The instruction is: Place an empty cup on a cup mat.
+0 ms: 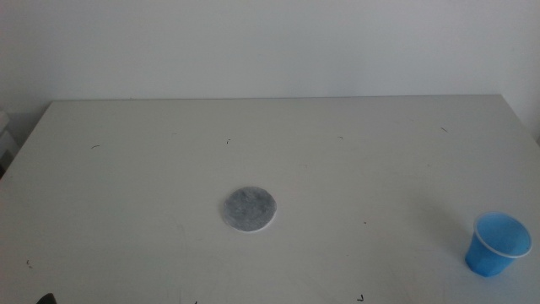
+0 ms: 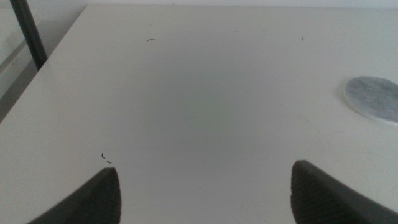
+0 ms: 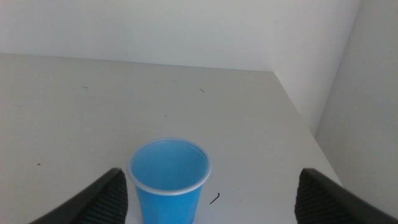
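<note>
Next, my right gripper goes to the blue cup's rim [image 1: 529, 242] [image 3: 209, 167] and closes on its side facing away from the grey cup mat.
The blue cup [image 1: 498, 243] stands upright and empty near the table's front right corner. The grey round cup mat [image 1: 249, 209] lies flat near the table's middle, well to the cup's left. In the right wrist view the cup [image 3: 168, 178] stands just ahead of my right gripper [image 3: 208, 208], between its wide-open jaws, untouched. My left gripper [image 2: 205, 202] is open and empty over bare table at the front left, with the mat [image 2: 375, 98] off to one side. Only the tip of my left gripper shows in the middle view.
The white table [image 1: 126, 211] ends at a white wall at the back. Its right edge runs close to the cup [image 3: 298, 118]. A dark post [image 2: 28, 34] stands off the table's left side.
</note>
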